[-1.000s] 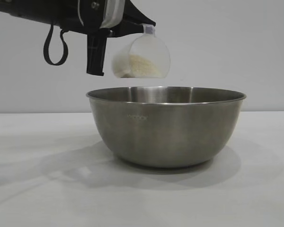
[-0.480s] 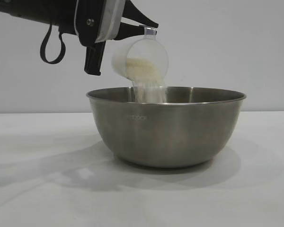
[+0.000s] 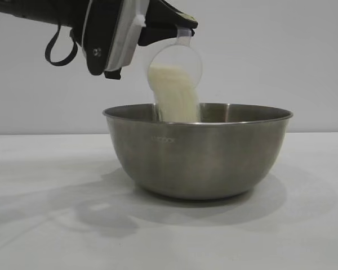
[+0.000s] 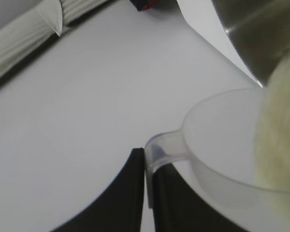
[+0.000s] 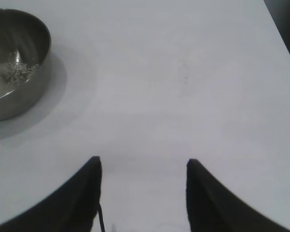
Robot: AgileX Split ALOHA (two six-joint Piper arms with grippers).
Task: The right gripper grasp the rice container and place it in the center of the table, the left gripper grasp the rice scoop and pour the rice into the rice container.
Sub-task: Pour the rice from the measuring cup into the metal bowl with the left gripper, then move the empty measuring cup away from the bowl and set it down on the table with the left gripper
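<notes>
Next, I set the rice scoop, now tipped above the steel rice container, down with my left gripper on the bare white table (image 3: 42, 179), beside the steel rice container.
The steel rice container (image 3: 197, 151) stands on the white table (image 3: 45, 225), mid-frame in the exterior view. Above its left half my left gripper (image 3: 183, 27) is shut on the loop handle of the translucent rice scoop (image 3: 174, 67), which is tipped steeply toward the bowl. Rice (image 3: 176, 98) streams from the scoop's mouth down into the container. The left wrist view has the scoop (image 4: 222, 140), its handle pinched at my left gripper (image 4: 149, 159), and falling rice (image 4: 280, 135). My right gripper (image 5: 142, 162) hovers open over bare table, well away from the container (image 5: 14, 63), which holds a little rice (image 5: 17, 70).
A pale wall stands behind the table in the exterior view. The left wrist view has a folded light cloth or blind (image 4: 34, 34) and a small red object (image 4: 146, 5) at the table's far side. A dark table edge (image 5: 287, 24) shows in the right wrist view.
My left gripper has rolled further, tipping the scoop more steeply. The rice went from resting in the scoop to a thicker stream falling into the container. The right gripper has not moved.
</notes>
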